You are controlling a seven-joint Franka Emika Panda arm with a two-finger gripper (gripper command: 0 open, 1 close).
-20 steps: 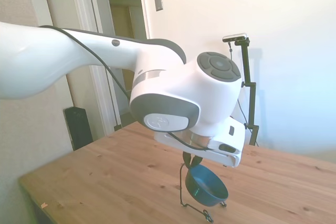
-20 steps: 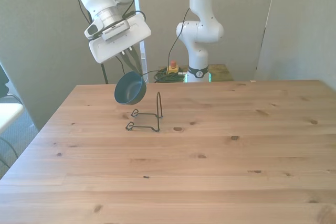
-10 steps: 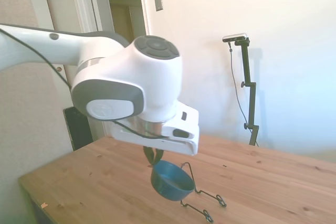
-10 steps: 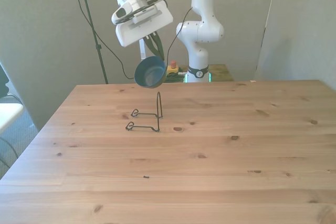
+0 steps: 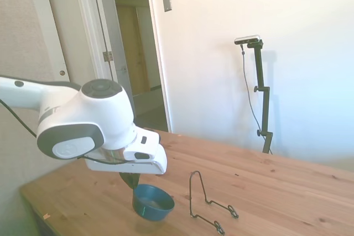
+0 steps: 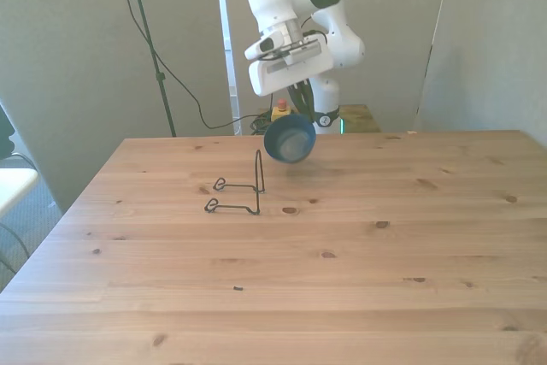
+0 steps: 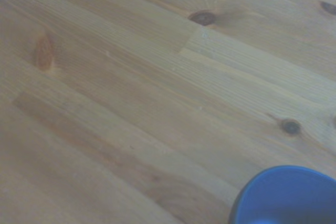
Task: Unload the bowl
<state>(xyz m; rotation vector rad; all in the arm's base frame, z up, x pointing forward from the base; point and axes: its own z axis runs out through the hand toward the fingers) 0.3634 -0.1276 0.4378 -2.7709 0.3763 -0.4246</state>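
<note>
The bowl will go down on the bare planks [image 5: 150,205] [image 7: 257,153] next to the wire rack, just below my gripper.
The dark teal-blue bowl [image 6: 289,139] hangs tilted in the air above the table, to the front view's right of the wire rack [image 6: 244,186]. My gripper [image 6: 299,110] is shut on the bowl's rim, holding it from above. In the side view the bowl [image 5: 153,202] is low over the wood, under the gripper [image 5: 131,179] and left of the rack [image 5: 206,202]. Part of the bowl's blue rim [image 7: 286,195] shows in the wrist view over bare planks.
The thin black wire rack stands with nothing in it on the wooden table [image 6: 342,254]. A small dark speck [image 6: 238,288] lies nearer the front edge. A doorway [image 5: 135,53] opens behind the table in the side view.
The arm has carried the bowl from over the rack toward the front view's right and lower, so it now hangs beside the rack, closer to the tabletop.
</note>
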